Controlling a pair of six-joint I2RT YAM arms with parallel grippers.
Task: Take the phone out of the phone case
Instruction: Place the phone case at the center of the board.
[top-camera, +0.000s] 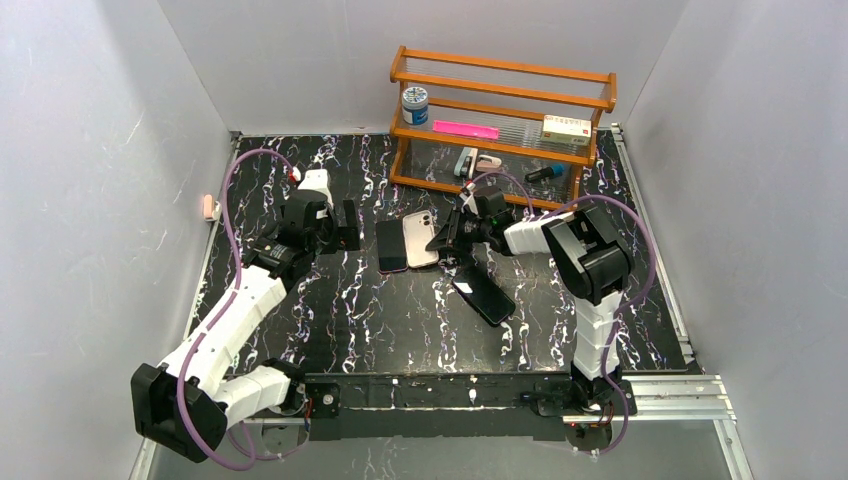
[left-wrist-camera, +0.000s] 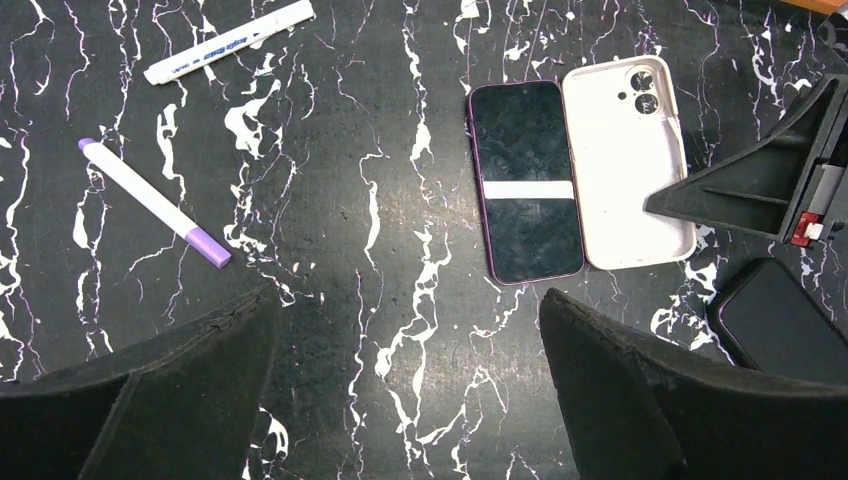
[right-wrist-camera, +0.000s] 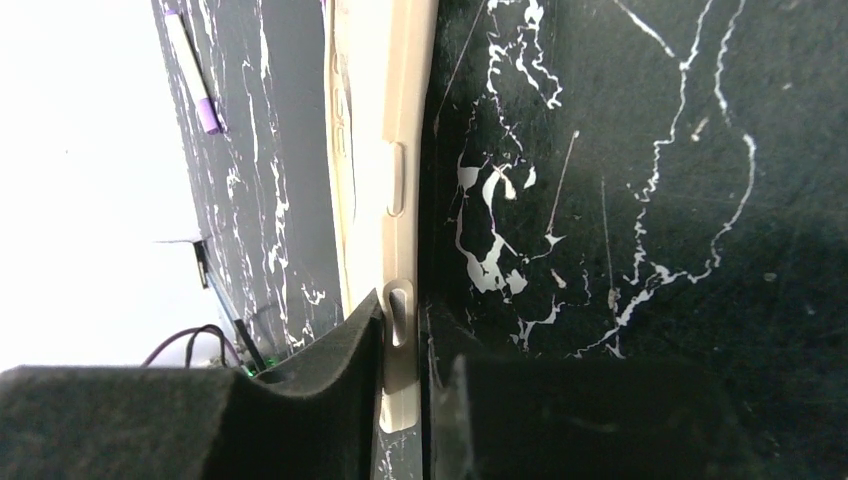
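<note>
The end (top-camera: 467, 283) (left-wrist-camera: 748, 293) of the second dark phone that lies nearest the beige phone case should be gripped next by my left gripper.
The dark phone (left-wrist-camera: 527, 180) lies screen-up on the black marbled table, out of its case. The beige phone case (left-wrist-camera: 628, 165) lies hollow side up right beside it, touching its right edge; both also show in the top view as phone (top-camera: 392, 246) and case (top-camera: 420, 238). My right gripper (right-wrist-camera: 410, 400) is shut on the case's right side wall (right-wrist-camera: 398, 180), near a button cutout, low on the table. My left gripper (left-wrist-camera: 410, 370) hovers open to the left of the phone, with nothing between its fingers (left-wrist-camera: 640, 400).
A second dark phone (top-camera: 483, 293) lies just in front of the right gripper. Two markers, a white one (left-wrist-camera: 228, 40) and a purple-capped one (left-wrist-camera: 155, 202), lie left of the phone. A wooden shelf (top-camera: 500, 120) with small items stands at the back.
</note>
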